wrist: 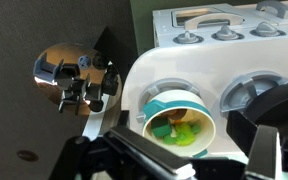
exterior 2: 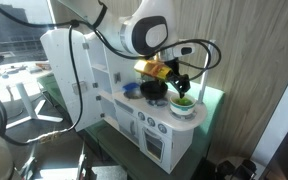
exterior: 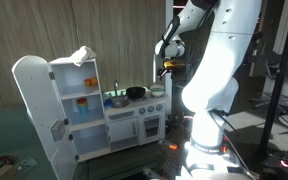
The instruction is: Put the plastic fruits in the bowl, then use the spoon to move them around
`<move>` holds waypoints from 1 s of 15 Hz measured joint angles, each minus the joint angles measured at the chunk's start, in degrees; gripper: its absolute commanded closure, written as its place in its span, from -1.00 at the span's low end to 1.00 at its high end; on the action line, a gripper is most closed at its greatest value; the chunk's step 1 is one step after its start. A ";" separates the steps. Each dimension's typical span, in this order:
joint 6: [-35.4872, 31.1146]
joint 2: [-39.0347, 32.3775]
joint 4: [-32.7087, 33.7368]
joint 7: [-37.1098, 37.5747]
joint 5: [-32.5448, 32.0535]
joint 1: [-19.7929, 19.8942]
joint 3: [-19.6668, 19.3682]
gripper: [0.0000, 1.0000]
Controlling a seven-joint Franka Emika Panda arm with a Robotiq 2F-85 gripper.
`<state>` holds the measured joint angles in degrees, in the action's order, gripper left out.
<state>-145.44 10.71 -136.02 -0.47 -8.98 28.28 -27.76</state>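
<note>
The robot's gripper needs to next move to the white bowl and close on the bowl's rim [exterior: 163,86] [wrist: 146,133], on the side away from the black pan.
My gripper [wrist: 189,162] is open and hovers over the toy kitchen counter, with a dark finger on each side of the lower wrist view. Right below it stands a white bowl with a teal rim [wrist: 155,104]; it holds green toy pieces and one small orange piece [wrist: 176,114]. In both exterior views the gripper [exterior: 165,68] [exterior 2: 174,80] hangs above the counter. The black pan [exterior: 135,92] [exterior 2: 155,90] sits on the counter beside the bowl. A dark shape at the right edge of the wrist view may be the pan. I cannot make out the spoon.
The white toy kitchen [exterior: 134,125] has its tall door [exterior: 34,105] swung open, showing shelves. Knobs and a handle run along the front of the counter [wrist: 219,35]. A grey round recess [wrist: 242,92] lies next to the bowl. A chrome fitting [wrist: 69,72] sits off the counter's edge.
</note>
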 measured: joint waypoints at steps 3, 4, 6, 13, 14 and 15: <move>4.98 -2.07 3.50 -0.62 0.17 0.01 -0.44 -1.00; 6.89 -3.19 5.55 -1.42 0.35 0.01 -0.68 -1.00; 8.80 -5.94 9.87 -4.67 2.55 0.01 -1.41 -1.00; 8.97 -16.61 19.37 -19.06 18.01 0.59 -2.09 -1.00; 8.94 -18.23 19.98 -20.98 20.37 1.16 -1.87 -1.00; 8.78 -19.88 20.52 -22.75 22.44 1.93 -1.64 -1.00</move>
<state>-136.66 -9.17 -115.50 -23.22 13.46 30.21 -29.40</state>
